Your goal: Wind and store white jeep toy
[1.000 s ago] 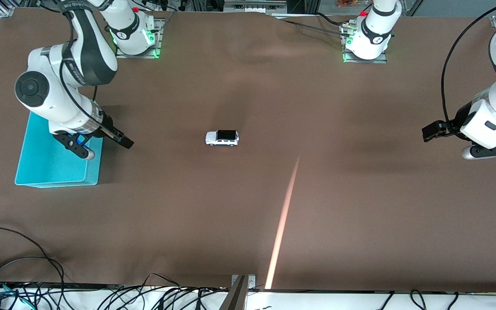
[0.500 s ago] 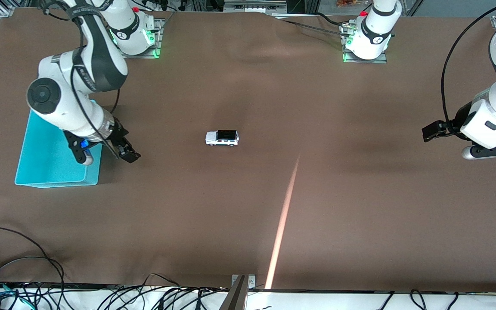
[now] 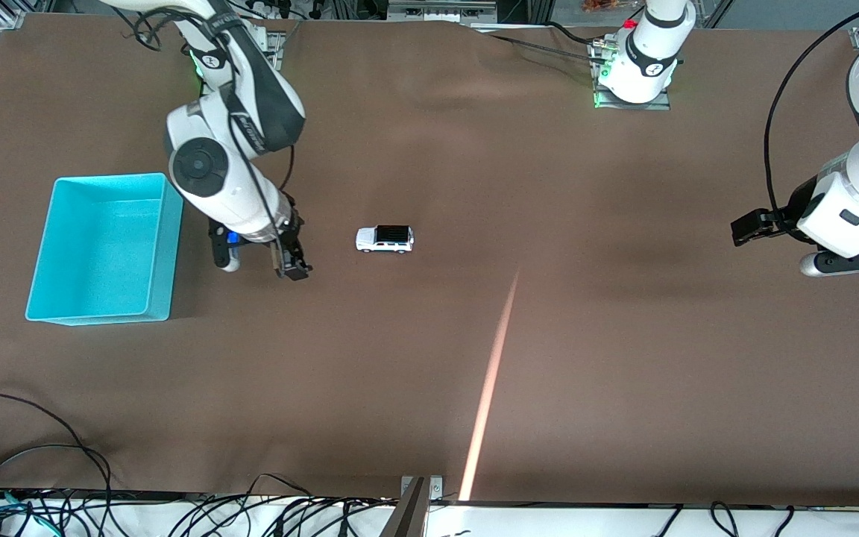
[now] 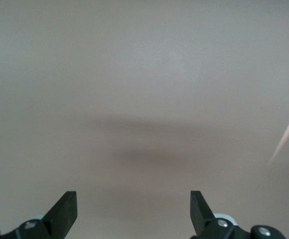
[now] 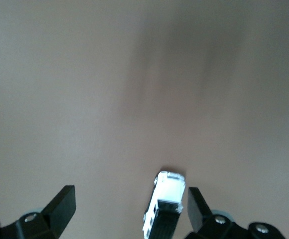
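Next, I close my right gripper on the rear end [image 3: 405, 237] of the white jeep toy, with its fingers on both sides beside the back edge of the black roof.
The white jeep toy [image 3: 385, 239] stands on its wheels in the middle of the brown table, its black roof up. My right gripper [image 3: 291, 268] hangs open well above the table between the cyan bin [image 3: 165, 246] and the jeep, about a hand's width short of the toy. In the right wrist view the jeep [image 5: 165, 209] lies beyond the open fingers, not touched; the right gripper [image 5: 129, 204] holds nothing. My left gripper [image 3: 744, 227] waits open and empty over bare table at the left arm's end, as the left wrist view [image 4: 133, 209] also shows.
The cyan bin stands empty at the right arm's end of the table. A bright streak of light [image 3: 489, 388] crosses the table nearer to the front camera than the jeep. Cables [image 3: 27, 447] lie along the table's front edge.
My right arm has swung from over the cyan bin toward the jeep and lowered, uncovering the bin. The jeep and my left arm have not moved.
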Controlling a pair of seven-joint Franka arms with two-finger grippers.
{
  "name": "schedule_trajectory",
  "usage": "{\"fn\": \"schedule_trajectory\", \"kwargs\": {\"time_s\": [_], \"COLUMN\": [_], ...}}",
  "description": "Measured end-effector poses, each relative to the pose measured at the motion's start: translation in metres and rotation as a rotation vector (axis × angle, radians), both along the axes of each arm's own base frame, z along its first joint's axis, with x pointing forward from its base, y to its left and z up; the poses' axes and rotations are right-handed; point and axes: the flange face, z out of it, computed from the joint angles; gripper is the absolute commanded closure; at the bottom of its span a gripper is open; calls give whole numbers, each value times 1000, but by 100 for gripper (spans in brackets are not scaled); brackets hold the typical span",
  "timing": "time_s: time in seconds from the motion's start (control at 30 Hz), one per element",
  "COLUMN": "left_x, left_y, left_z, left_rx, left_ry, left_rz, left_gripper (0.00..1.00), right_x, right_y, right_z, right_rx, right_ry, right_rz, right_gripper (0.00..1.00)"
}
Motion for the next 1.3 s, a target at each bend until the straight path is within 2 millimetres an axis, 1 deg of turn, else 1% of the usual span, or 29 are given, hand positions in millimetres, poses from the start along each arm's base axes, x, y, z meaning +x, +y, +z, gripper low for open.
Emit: {"fn": "schedule_trajectory", "kwargs": {"time_s": [0.1,0.13,0.3,0.4,0.5,0.63,0.77,1.1,1.3], "left_x": [0,0,0,0,0,0,0,0,0], "left_y": [0,0,0,0,0,0,0,0,0], "left_z": [0,0,0,0,0,0,0,0,0], "left_rx": [0,0,0,0,0,0,0,0,0], "left_ry": [0,0,0,0,0,0,0,0,0], "left_rz": [0,0,0,0,0,0,0,0,0], "left_gripper": [0,0,0,0,0,0,0,0,0], "right_x": [3,4,4,1,-4,-15,-23,-31,-46], "right_y": [24,35,72,91,105,120,133,144,159], "right_z": [-17,-26,-57,-73,-84,-94,-99,-102,-111], "right_rx": [-2,-3,-22,-35,-47,-64,-64,-64,-79], "right_ry": [18,26,36,21,13,10,5,4,20], "right_rz": [-64,-85,-133,-167,-185,-184,-188,-182,-176], "right_gripper": [0,0,0,0,0,0,0,0,0]}}
